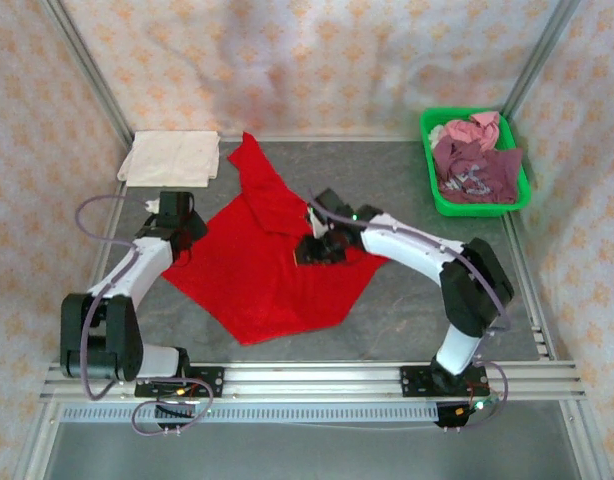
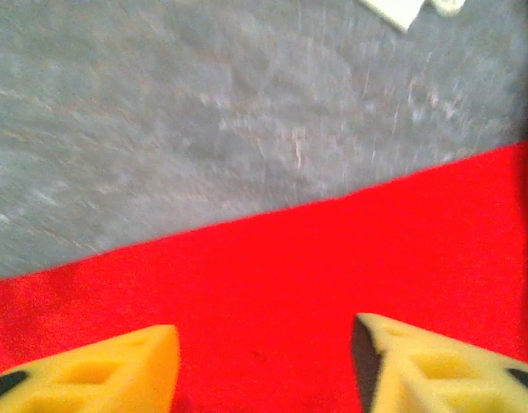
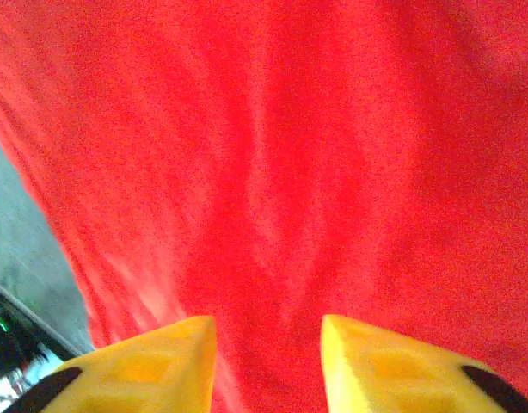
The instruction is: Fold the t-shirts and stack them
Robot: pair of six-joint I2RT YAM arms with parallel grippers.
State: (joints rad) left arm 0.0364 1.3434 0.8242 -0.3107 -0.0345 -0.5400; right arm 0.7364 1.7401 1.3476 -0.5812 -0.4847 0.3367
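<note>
The left gripper is over the red t-shirt's long edge, away from its corner, so it should pinch the shirt's outer corner [image 1: 168,276] before lifting and stretching.
A bright red t-shirt [image 1: 267,275] lies spread on the grey table, with one part folded up toward the back [image 1: 257,170]. My left gripper [image 1: 183,236] hovers at the shirt's left edge. In the left wrist view it [image 2: 264,348] is open, with red cloth [image 2: 333,258] under the yellow fingers [image 2: 118,366]. My right gripper [image 1: 314,247] is over the shirt's middle, where a fold bunches. In the right wrist view it [image 3: 268,340] is open above rippled red cloth [image 3: 290,155]. A folded cream-white t-shirt [image 1: 172,157] lies at the back left.
A green basket [image 1: 433,190] at the back right holds crumpled maroon [image 1: 477,170] and pink [image 1: 477,128] t-shirts. Bare grey table [image 2: 204,129] lies left of the red shirt and along the front. Patterned curtain walls close in the sides and back.
</note>
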